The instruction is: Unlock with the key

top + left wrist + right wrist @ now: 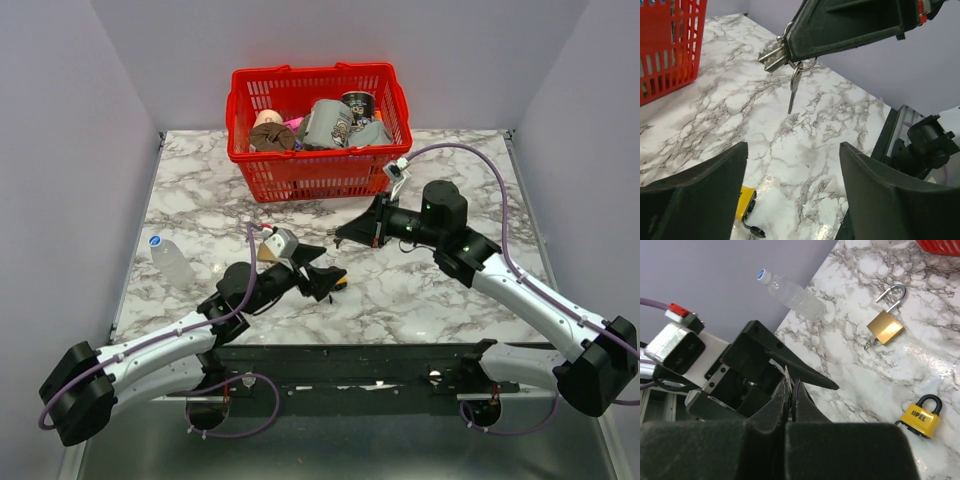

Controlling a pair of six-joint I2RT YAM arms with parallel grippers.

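Observation:
Next, I take that slim key (793,90) with my left gripper before my right gripper opens, as it clamps the other keys and the slim key dangles below them.
My right gripper (345,236) is shut on a small bunch of grey metal keys (774,54), held above the table. One slim key (794,91) hangs down from the ring. In the right wrist view the key edges (788,385) stick out between the shut fingers. The small yellow-and-black padlock (920,416) lies flat on the marble with its shackle closed. It also shows in the left wrist view (746,202), next to my left finger. My left gripper (325,280) is open and empty, held up above the table near that padlock (342,283) and just below the keys.
A plain brass padlock (886,325) with an open shackle lies on the marble, to the left of the left wrist (267,251). A clear bottle with a blue cap (170,260) stands at the left edge. A red basket (318,175) of objects stands at the back.

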